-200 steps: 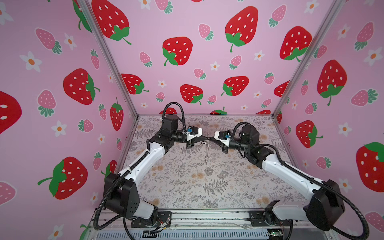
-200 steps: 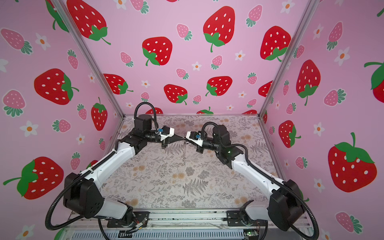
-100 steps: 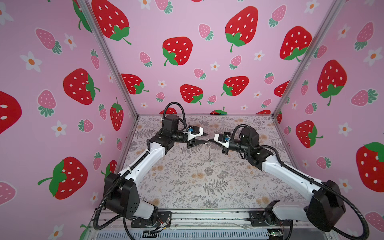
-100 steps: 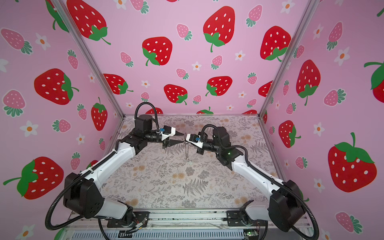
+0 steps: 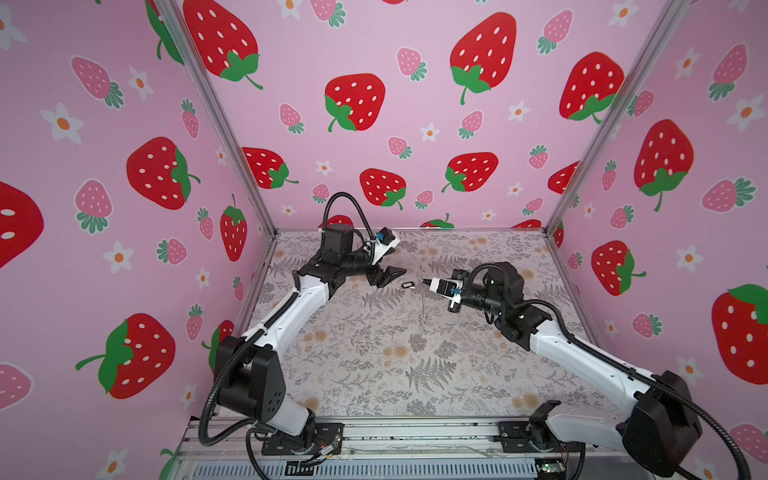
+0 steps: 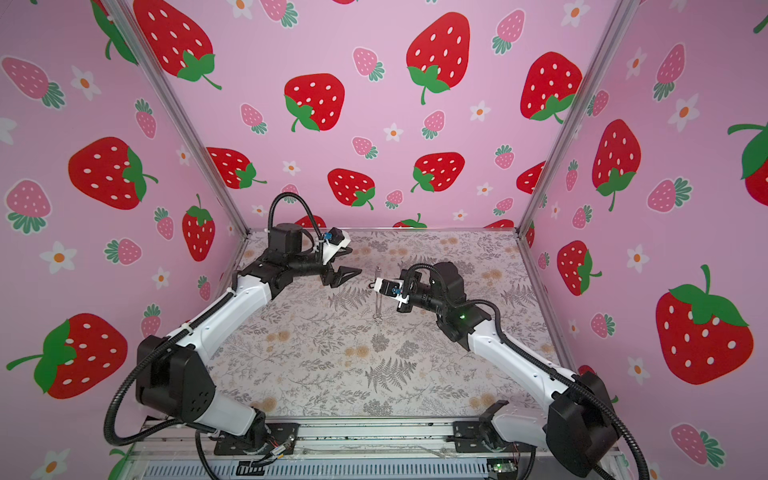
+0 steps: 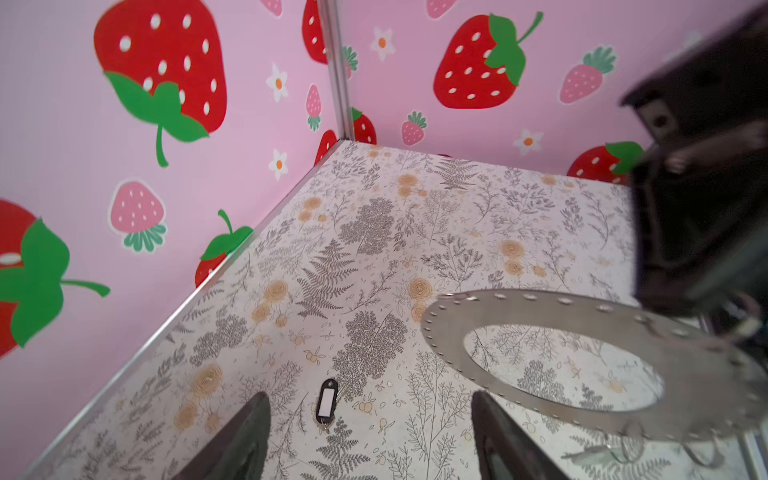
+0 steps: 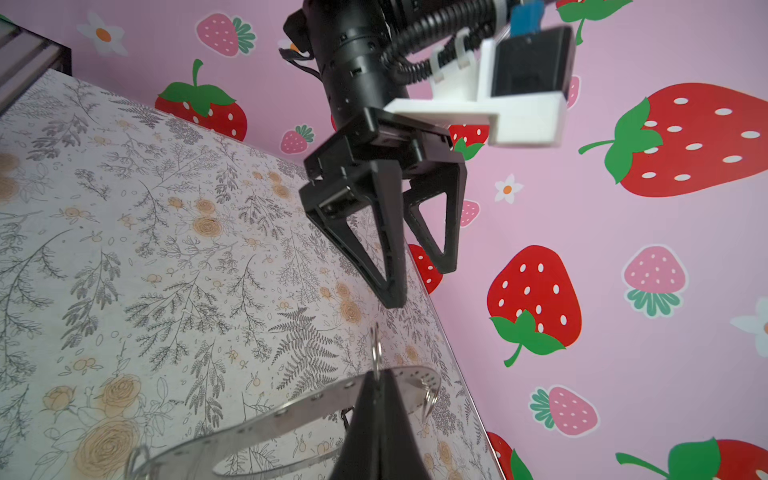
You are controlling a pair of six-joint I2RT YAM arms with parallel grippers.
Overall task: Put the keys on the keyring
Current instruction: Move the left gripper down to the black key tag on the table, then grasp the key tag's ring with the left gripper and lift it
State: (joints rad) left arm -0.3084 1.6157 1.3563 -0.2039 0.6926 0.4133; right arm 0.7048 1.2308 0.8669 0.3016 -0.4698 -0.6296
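Next, I close my left gripper on the small metal loop (image 5: 403, 285) (image 7: 323, 424) at the end of the keys' black-rimmed white tag that faces my left gripper.
The keyring (image 7: 449, 332), a wide flat silvery ring with tiny rim holes and wire loops (image 8: 430, 401), is clamped at its rim by my shut right gripper (image 8: 376, 390). In both top views it shows edge-on as a thin line (image 5: 422, 297) (image 6: 377, 301) at the right gripper's (image 5: 424, 281) tip. A key tag, a black-rimmed white oval, lies flat on the table. It lies between my open left gripper (image 7: 370, 415) (image 5: 388, 276) and the ring, touching neither. Nothing is between the left fingers (image 7: 245, 440).
The floral tabletop (image 5: 374, 357) is boxed in by pink strawberry walls on three sides, with metal corner posts (image 5: 232, 137). The left gripper (image 8: 417, 282) hovers near the back left part of the table. An aluminium rail (image 5: 415, 436) runs along the front edge.
My left gripper has opened and drawn back from the keyring, and the tag now lies on the table. My right gripper has shifted slightly forward and right with the ring.
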